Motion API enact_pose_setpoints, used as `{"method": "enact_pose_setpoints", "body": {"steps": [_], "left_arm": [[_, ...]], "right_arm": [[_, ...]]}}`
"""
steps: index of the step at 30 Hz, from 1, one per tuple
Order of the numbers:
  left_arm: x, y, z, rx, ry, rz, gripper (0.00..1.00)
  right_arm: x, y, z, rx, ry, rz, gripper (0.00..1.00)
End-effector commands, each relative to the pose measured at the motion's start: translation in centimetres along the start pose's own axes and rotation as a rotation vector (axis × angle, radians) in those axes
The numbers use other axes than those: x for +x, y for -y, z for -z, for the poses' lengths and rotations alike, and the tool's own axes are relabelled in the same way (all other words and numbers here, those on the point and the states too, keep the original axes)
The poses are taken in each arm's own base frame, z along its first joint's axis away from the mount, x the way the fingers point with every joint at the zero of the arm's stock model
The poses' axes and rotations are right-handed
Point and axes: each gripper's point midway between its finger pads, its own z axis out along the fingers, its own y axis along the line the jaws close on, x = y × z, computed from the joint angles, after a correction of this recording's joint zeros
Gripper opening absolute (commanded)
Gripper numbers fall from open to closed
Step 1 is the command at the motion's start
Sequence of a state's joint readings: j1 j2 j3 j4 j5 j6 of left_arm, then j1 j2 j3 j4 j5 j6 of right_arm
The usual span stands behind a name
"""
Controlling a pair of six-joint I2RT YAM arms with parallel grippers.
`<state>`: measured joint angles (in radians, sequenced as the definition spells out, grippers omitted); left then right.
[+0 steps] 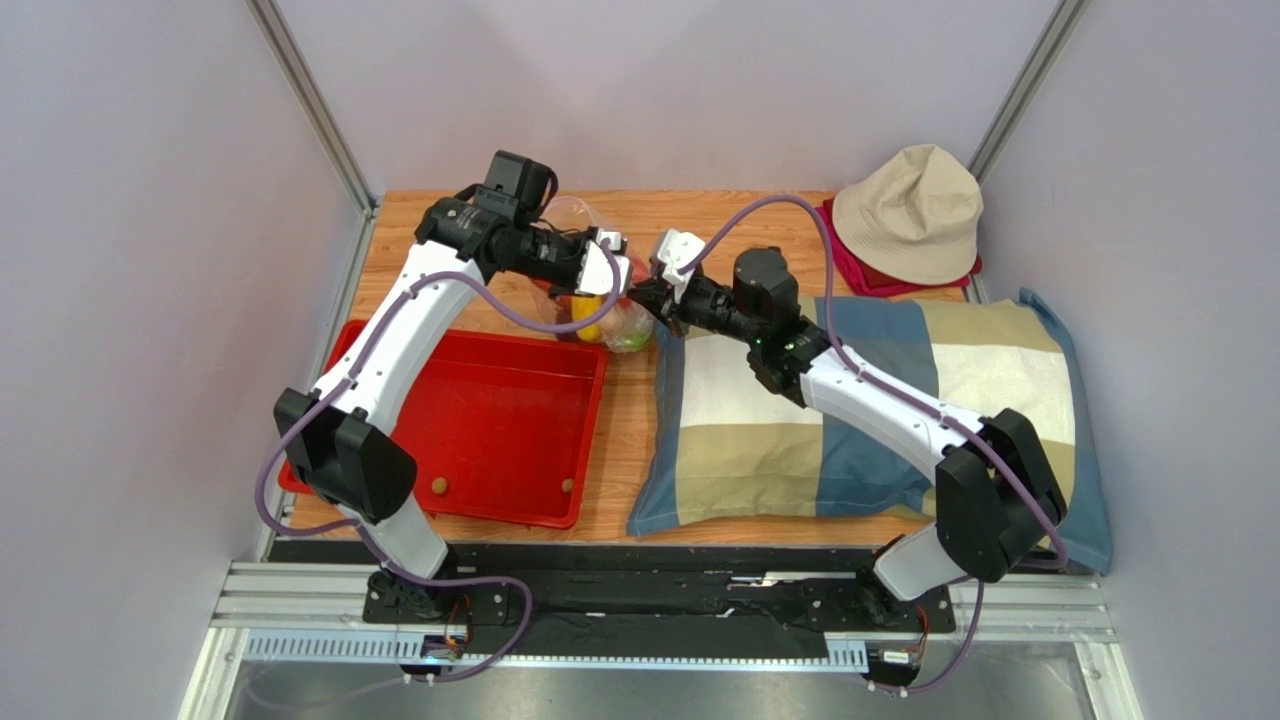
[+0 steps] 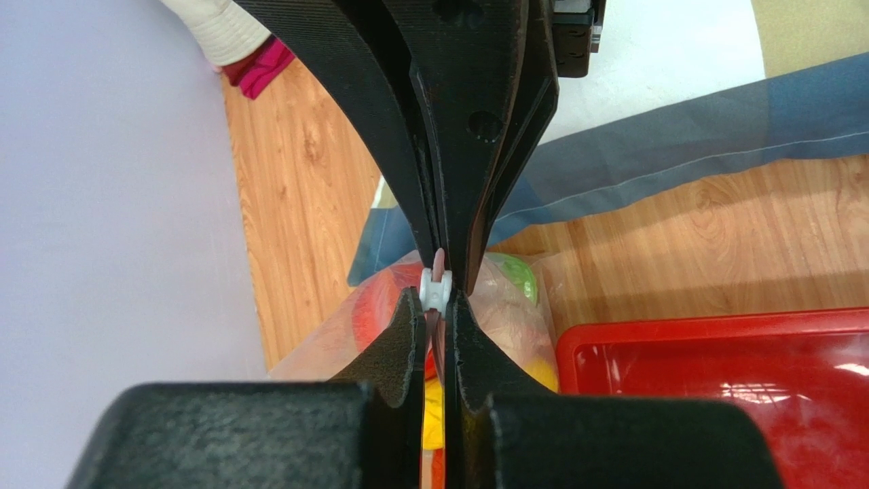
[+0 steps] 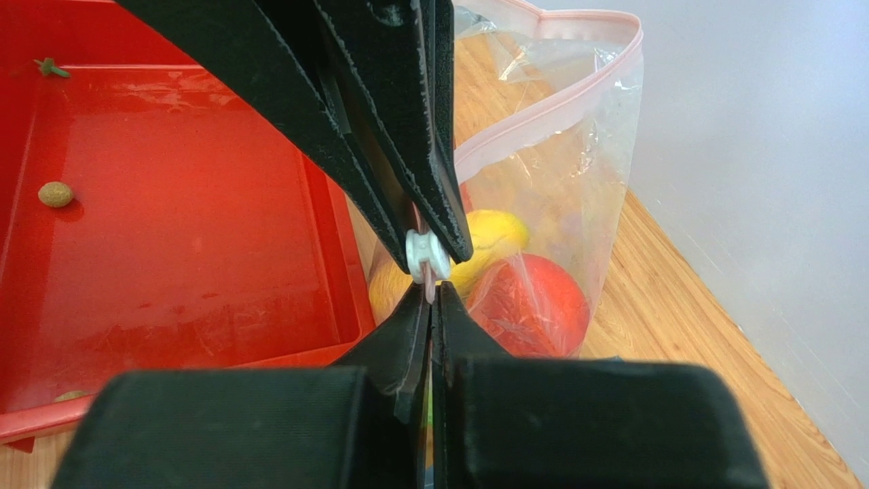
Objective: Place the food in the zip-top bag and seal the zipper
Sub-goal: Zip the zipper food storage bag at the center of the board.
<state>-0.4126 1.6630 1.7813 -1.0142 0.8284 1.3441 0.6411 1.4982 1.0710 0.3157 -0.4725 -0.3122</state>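
Next, my left gripper lets go of the white slider over the red tray, just inside the tray's back rim (image 1: 454,348).
The clear zip-top bag (image 1: 628,326) stands between the red tray and the pillow, with food inside. A yellow piece (image 3: 493,236) and a red-orange fruit (image 3: 538,303) show through the plastic, and a green piece (image 2: 519,277) too. Both grippers meet nose to nose at the bag's top edge. My left gripper (image 2: 439,306) is shut on the zipper strip's small white slider (image 2: 436,286). My right gripper (image 3: 430,297) is shut on the same strip from the opposite side. Beyond the grippers the pink zipper (image 3: 556,100) runs on with the mouth still parted.
The red tray (image 1: 496,405) lies left of the bag with three small bits (image 1: 439,485) in it. A checked pillow (image 1: 721,450) fills the right side under the right arm. A beige hat (image 1: 909,210) sits on a red cloth at the back right.
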Motion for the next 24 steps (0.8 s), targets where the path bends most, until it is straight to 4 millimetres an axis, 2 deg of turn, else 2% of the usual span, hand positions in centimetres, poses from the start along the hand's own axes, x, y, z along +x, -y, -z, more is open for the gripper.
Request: {"method": "enact_pose_setpoints", "body": {"steps": [1,6,12,19,24], "left_arm": [[0.4,-0.4,0.6,0.004,-0.025,-0.018,0.01],[3.1,-0.9,1.7,-0.021,-0.096,0.020,0.02],[5.1,-1.4,2.9,-0.046,-0.164,0.050,0.01],[7.3,-1.9,5.5,-0.096,-0.241,0.075,0.01],[9.3,-2.6,8.2,-0.159,-0.309,0.101,0.02]], "right_arm": [[-2.7,0.5,0.9,0.032,0.077,0.061,0.00],[-2.5,0.7,1.4,0.049,0.074,0.060,0.00],[-2.2,1.3,2.0,0.072,0.067,0.048,0.00],[-1.8,2.2,2.5,0.108,0.055,0.044,0.00],[-1.4,3.1,3.2,0.150,0.041,0.035,0.00]]}}
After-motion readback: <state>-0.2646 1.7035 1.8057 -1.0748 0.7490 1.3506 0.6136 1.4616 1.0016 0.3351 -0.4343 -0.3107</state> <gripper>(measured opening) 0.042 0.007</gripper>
